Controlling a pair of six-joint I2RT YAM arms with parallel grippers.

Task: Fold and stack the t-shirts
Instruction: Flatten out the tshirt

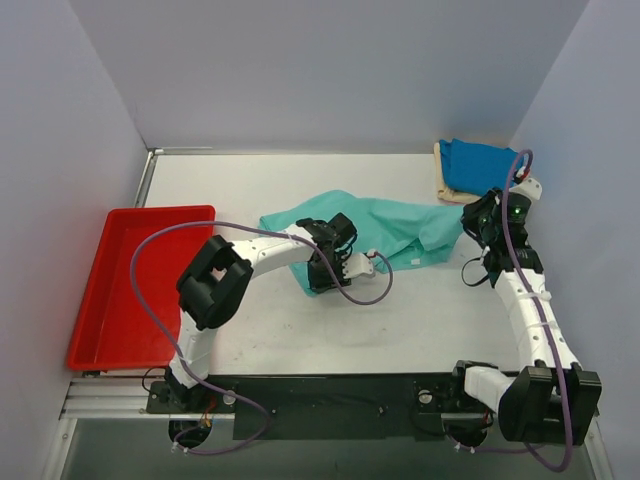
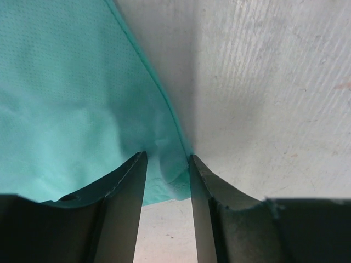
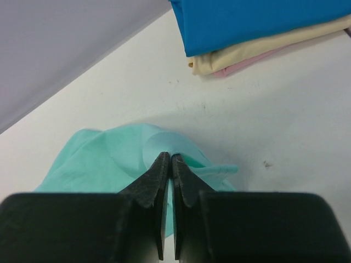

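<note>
The teal-green t-shirt is crumpled, so I will grip the t-shirt's loose corner (image 2: 173, 178) with my left gripper, then lift and stretch it with my right gripper before folding.
The teal-green t-shirt (image 1: 385, 222) lies crumpled and spread across the middle of the table. Its hem (image 2: 66, 98) reaches between the tips of my left gripper (image 1: 325, 272), which stands open (image 2: 167, 156) at the shirt's near-left edge. My right gripper (image 1: 468, 228) is shut on a raised fold at the shirt's right end (image 3: 98, 159), jaws pressed together (image 3: 171, 156). The bright blue t-shirt (image 1: 478, 165) lies folded on the folded cream t-shirt (image 3: 258, 49) at the back right corner (image 3: 258, 19).
A red plastic tray (image 1: 120, 290) sits at the left edge of the table. Grey walls close in the back and sides. A thin pink layer (image 3: 241, 64) shows under the cream shirt. Purple cables loop off both arms.
</note>
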